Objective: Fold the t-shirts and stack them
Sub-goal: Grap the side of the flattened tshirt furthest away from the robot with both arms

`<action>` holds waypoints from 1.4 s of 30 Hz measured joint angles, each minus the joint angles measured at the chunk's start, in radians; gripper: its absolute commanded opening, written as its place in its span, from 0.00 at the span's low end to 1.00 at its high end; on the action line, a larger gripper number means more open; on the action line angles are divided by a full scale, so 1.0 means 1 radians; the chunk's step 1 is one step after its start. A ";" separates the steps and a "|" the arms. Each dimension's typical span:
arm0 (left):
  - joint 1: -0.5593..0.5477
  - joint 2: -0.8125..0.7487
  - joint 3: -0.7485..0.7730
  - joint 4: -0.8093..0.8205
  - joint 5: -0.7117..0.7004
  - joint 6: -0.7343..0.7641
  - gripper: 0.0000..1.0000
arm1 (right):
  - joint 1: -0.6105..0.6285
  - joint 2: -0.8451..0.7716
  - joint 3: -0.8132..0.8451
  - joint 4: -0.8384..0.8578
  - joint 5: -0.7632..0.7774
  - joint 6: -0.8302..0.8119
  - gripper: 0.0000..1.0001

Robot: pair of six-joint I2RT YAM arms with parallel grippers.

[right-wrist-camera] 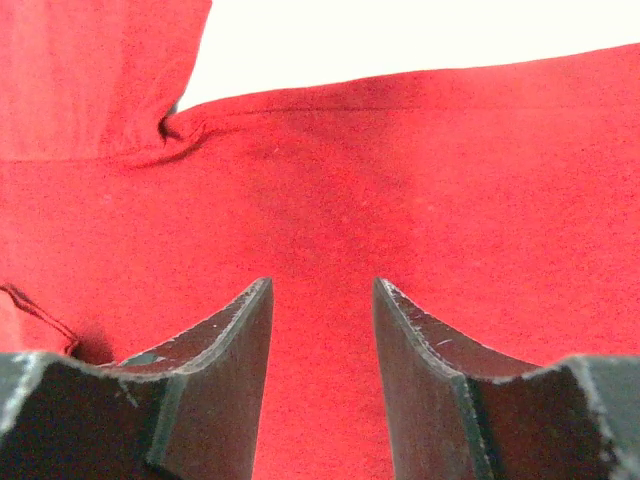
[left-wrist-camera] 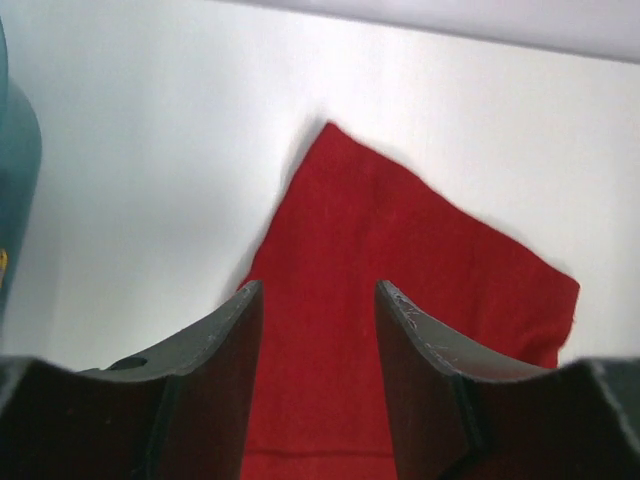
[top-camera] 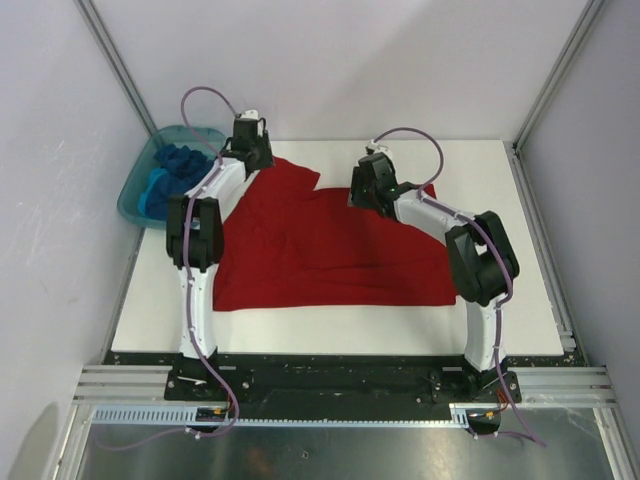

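Next, I close my right gripper on the far corner of the red t-shirt (top-camera: 431,187), which is at the end that lies away from the teal tub.
A large red t-shirt (top-camera: 320,245) lies spread on the white table. My left gripper (top-camera: 250,140) is open above its far-left sleeve; in the left wrist view the sleeve (left-wrist-camera: 400,260) shows between and beyond the fingers (left-wrist-camera: 215,350), with my gripper's gap (left-wrist-camera: 318,290) holding nothing. My right gripper (top-camera: 368,185) is open above the shirt's far edge, about midway along it; the right wrist view shows red cloth (right-wrist-camera: 400,190) under the open gripper (right-wrist-camera: 322,285). Royal blue and lighter blue t-shirts (top-camera: 175,170) lie crumpled in the teal tub.
The translucent teal plastic tub (top-camera: 135,200) stands at the table's far-left corner; its edge shows in the left wrist view (left-wrist-camera: 15,190). Grey walls enclose the table (top-camera: 480,170) on three sides. A metal rail (top-camera: 340,385) runs along the near edge.
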 measured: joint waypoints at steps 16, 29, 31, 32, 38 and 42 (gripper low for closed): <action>0.003 0.209 0.278 -0.090 -0.049 0.088 0.52 | -0.118 -0.020 -0.002 -0.006 -0.082 -0.015 0.47; 0.031 0.224 0.294 -0.171 -0.084 -0.063 0.47 | -0.209 -0.035 -0.030 -0.020 -0.153 -0.014 0.46; 0.039 0.235 0.304 -0.179 -0.077 -0.086 0.46 | -0.220 -0.035 -0.030 -0.020 -0.167 -0.014 0.46; 0.043 0.239 0.304 -0.183 -0.074 -0.097 0.46 | -0.228 -0.035 -0.030 -0.019 -0.174 -0.013 0.46; 0.063 0.259 0.309 -0.208 -0.047 -0.151 0.45 | -0.254 -0.035 -0.034 -0.019 -0.206 -0.003 0.46; 0.069 0.259 0.312 -0.214 -0.023 -0.174 0.41 | -0.266 -0.035 -0.037 -0.019 -0.225 0.002 0.46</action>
